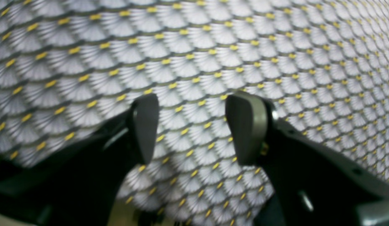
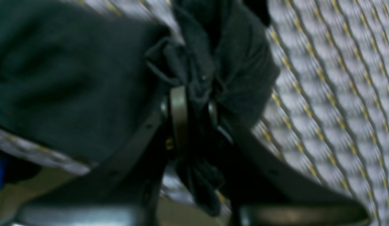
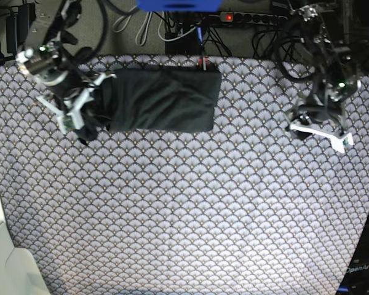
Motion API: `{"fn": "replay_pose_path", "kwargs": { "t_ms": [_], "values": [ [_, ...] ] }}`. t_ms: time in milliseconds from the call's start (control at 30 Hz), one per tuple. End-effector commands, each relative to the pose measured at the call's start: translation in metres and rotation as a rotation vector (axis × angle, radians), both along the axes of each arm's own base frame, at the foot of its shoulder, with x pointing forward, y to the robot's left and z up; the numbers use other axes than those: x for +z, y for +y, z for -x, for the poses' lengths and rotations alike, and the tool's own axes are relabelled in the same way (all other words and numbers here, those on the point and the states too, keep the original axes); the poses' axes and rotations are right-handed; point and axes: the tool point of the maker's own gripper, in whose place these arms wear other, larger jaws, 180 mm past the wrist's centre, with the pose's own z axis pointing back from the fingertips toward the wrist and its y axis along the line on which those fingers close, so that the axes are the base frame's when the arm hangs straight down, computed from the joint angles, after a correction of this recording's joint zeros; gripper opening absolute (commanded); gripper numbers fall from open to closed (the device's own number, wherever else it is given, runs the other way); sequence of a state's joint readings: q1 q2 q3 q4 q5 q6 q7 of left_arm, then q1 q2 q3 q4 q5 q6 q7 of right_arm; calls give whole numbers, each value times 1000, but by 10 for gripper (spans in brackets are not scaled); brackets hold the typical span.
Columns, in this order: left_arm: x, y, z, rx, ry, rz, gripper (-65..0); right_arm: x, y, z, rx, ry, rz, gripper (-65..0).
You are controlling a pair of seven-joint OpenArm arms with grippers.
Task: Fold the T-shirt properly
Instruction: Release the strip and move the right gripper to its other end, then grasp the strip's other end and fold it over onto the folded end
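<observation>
The robot's right gripper will release the T-shirt's bunched edge, now pinched at the band's end, on the opposite end of the dark charcoal folded shirt band (image 3: 206, 115).
The dark charcoal T-shirt (image 3: 163, 98) lies folded into a wide band at the back of the table, left of centre. At its left end my right gripper (image 3: 81, 118) is shut on a bunched edge of it. In the right wrist view that fabric (image 2: 213, 56) is pinched between the fingers of the right gripper (image 2: 196, 102), and more of it hangs down below them. Far to the right my left gripper (image 3: 318, 123) hovers away from the shirt. In the left wrist view the left gripper (image 1: 196, 125) is open, with only patterned cloth under it.
A grey scallop-patterned cloth (image 3: 190, 203) with yellow dots covers the whole table. Cables and a power strip (image 3: 246, 15) run behind the back edge. A white object (image 3: 3, 258) sits at the front left corner.
</observation>
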State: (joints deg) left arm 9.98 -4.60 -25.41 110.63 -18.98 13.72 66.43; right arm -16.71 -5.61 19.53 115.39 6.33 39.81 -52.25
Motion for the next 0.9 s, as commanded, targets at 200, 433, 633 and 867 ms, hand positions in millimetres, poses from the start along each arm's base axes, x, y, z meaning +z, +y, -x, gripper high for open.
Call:
{"fn": "replay_pose_path", "kwargs": {
  "t_ms": [200,433,633,867],
  "values": [
    [6,32,14,96,14,-1,-284,17,65,-11,173,-68,-80,-650],
    [10,53,22,166,8,-12,-284,22,116,-9,314,-81,-133,-650],
    [19,82,32,234,-2,-49,-284,26,148,-11,409,-88,-160,-650],
    [30,102,31,228,-6,-111,-284,7,162,-10,445,-36,-183,-650]
  ]
}}
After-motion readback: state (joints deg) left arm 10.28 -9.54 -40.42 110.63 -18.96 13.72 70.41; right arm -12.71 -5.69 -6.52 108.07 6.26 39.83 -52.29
